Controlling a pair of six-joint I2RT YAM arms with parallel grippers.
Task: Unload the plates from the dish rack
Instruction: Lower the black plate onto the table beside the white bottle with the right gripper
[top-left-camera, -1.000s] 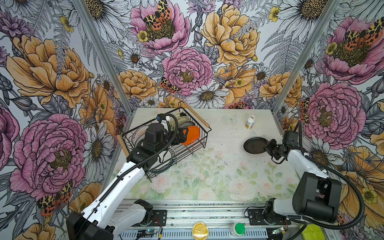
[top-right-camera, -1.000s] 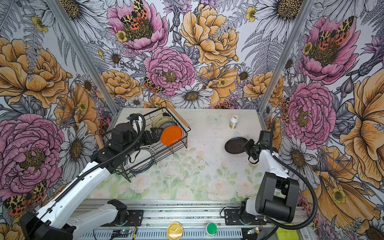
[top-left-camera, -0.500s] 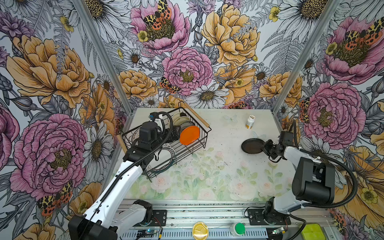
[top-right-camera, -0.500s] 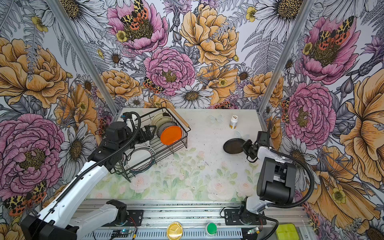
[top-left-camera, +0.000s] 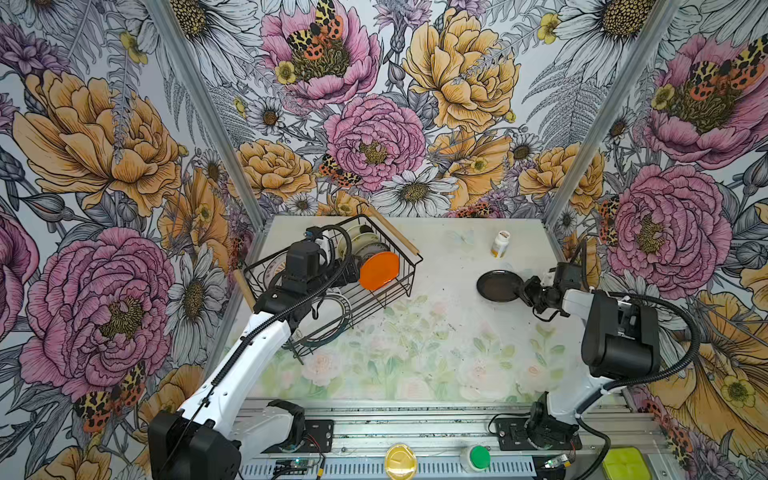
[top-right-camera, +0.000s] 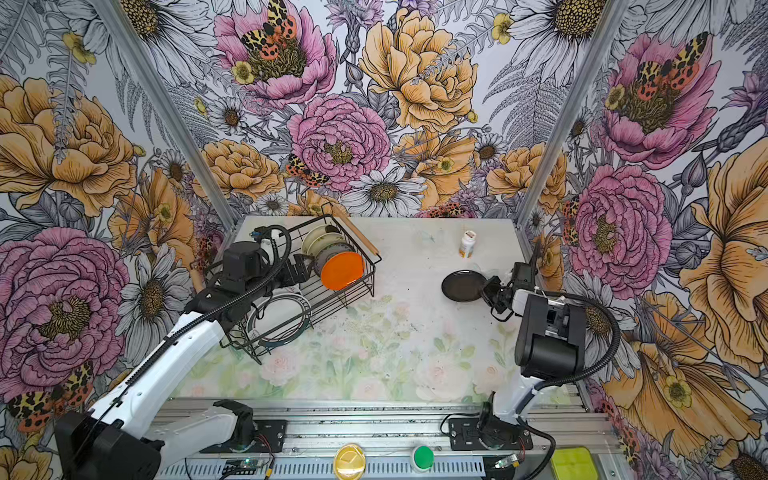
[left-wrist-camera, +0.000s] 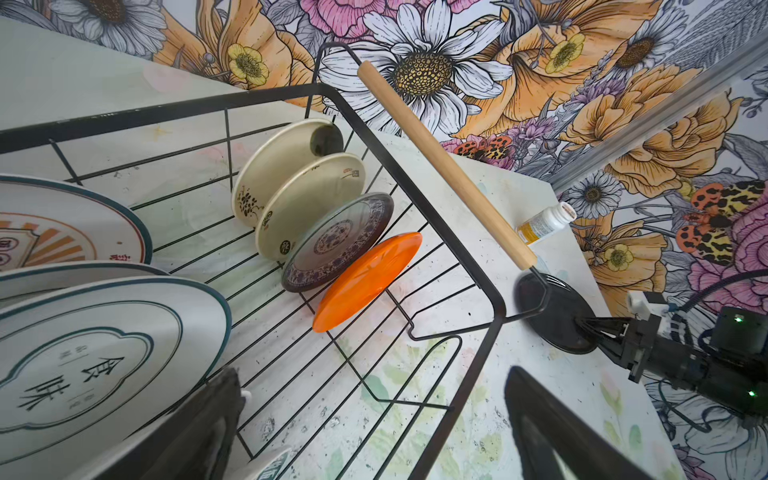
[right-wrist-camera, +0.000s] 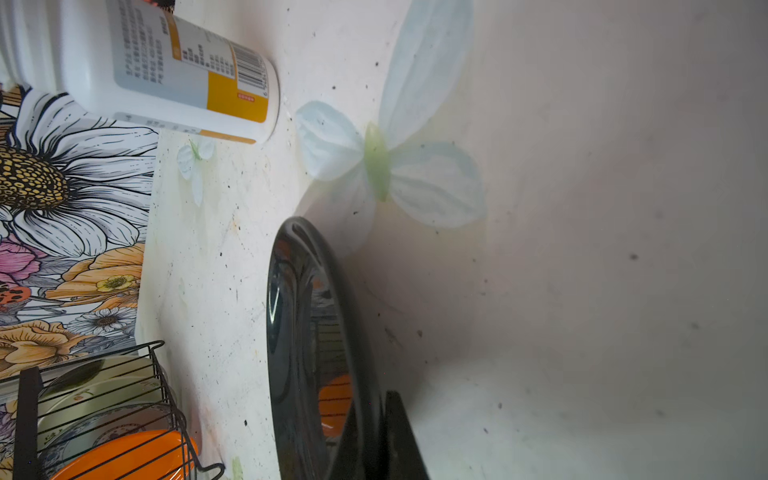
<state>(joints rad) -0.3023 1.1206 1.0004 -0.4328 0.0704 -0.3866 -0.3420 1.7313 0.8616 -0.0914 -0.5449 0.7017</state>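
Next, my left gripper will go to the orange plate's edge (top-left-camera: 365, 267) (left-wrist-camera: 327, 308) that faces the white plates in the dish rack and close there.
The dish rack (top-left-camera: 409, 272) (top-right-camera: 365, 286) stands at the back left with several plates upright in it. The orange plate (top-left-camera: 379, 270) (top-right-camera: 341, 270) (left-wrist-camera: 368, 280) leans at the row's near end, beside a grey patterned plate (left-wrist-camera: 336, 241) and two cream ones (left-wrist-camera: 311, 199). White dark-rimmed plates (left-wrist-camera: 95, 353) fill the other end. My left gripper (top-left-camera: 351, 270) (left-wrist-camera: 370, 386) hangs open above the rack, short of the orange plate. My right gripper (top-left-camera: 524, 289) (right-wrist-camera: 376, 415) is shut on the rim of a black plate (top-left-camera: 498, 286) (top-right-camera: 462, 286) (right-wrist-camera: 307, 332), held roughly level low over the table at the right.
A small white pill bottle (top-left-camera: 500, 244) (top-right-camera: 467, 244) (right-wrist-camera: 158, 66) stands behind the black plate near the back wall. The rack's wooden handle (top-left-camera: 390, 232) (left-wrist-camera: 444, 166) runs along its far right side. Flowered walls close in the table on three sides.
The right gripper carried the black plate slightly left, and its arm's elbow swung farther away. The left gripper drew back from the orange plate, which now shows whole.
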